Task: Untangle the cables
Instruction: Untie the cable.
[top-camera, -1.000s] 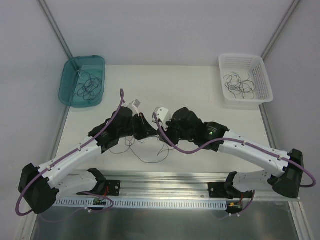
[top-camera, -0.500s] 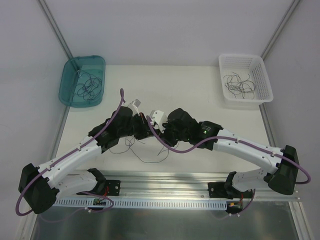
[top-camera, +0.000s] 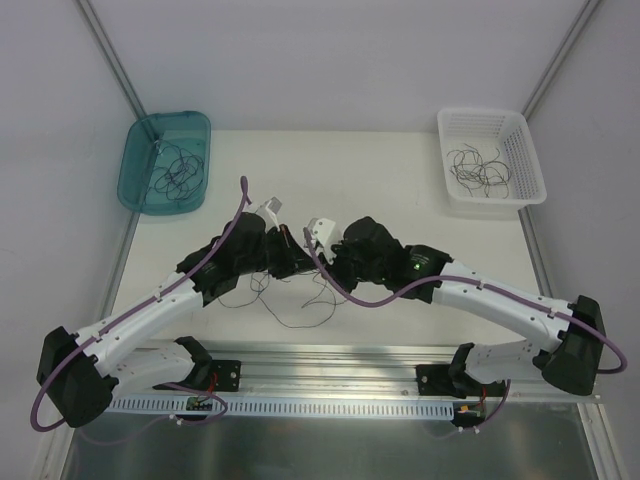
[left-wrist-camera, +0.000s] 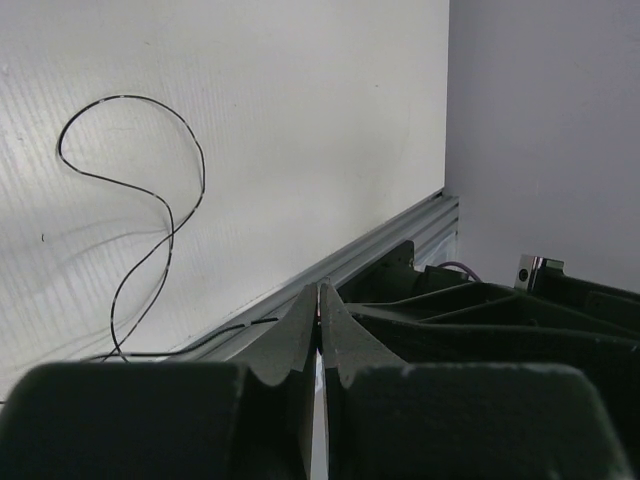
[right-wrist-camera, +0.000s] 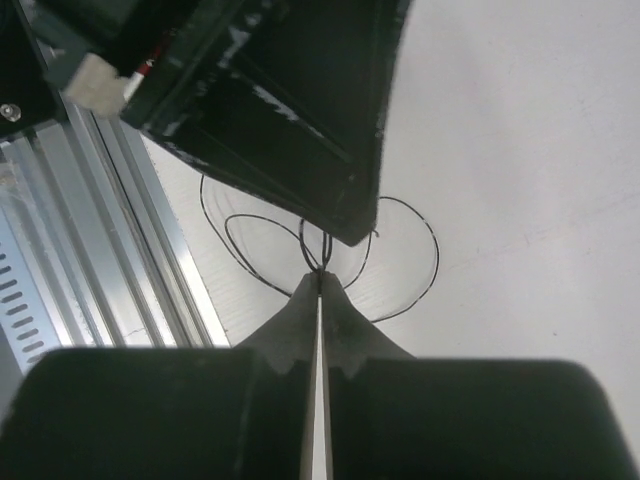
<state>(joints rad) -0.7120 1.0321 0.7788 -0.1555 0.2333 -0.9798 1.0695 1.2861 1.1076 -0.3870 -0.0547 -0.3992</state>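
Observation:
A tight loop bunches at the tip of my right gripper, so my left gripper needs to open and take the cables (right-wrist-camera: 284, 291) just below that pinch to free my right gripper.
The cables (top-camera: 285, 322) are thin dark strands looping on the white table below the two grippers. In the right wrist view their loops (right-wrist-camera: 415, 265) spread out just past my right gripper (right-wrist-camera: 320, 276), which is shut with strands pinched at its tip. My left gripper (right-wrist-camera: 345, 215) hangs right above that pinch, and the strands run up to its tip. In the left wrist view the left gripper (left-wrist-camera: 320, 292) is shut. One strand (left-wrist-camera: 160, 215) curls over the table, and another leads in to its fingers. From above, the left gripper (top-camera: 297, 265) and the right gripper (top-camera: 322, 268) almost touch.
A teal bin (top-camera: 135, 165) at the back left and a white basket (top-camera: 520, 150) at the back right each hold more thin strands. An aluminium rail (top-camera: 330, 355) runs along the near table edge, in front of the grippers.
The right gripper's jaws have gone from partly open to shut on the strands beside the left gripper. The right arm shifted slightly. The left arm has stayed still.

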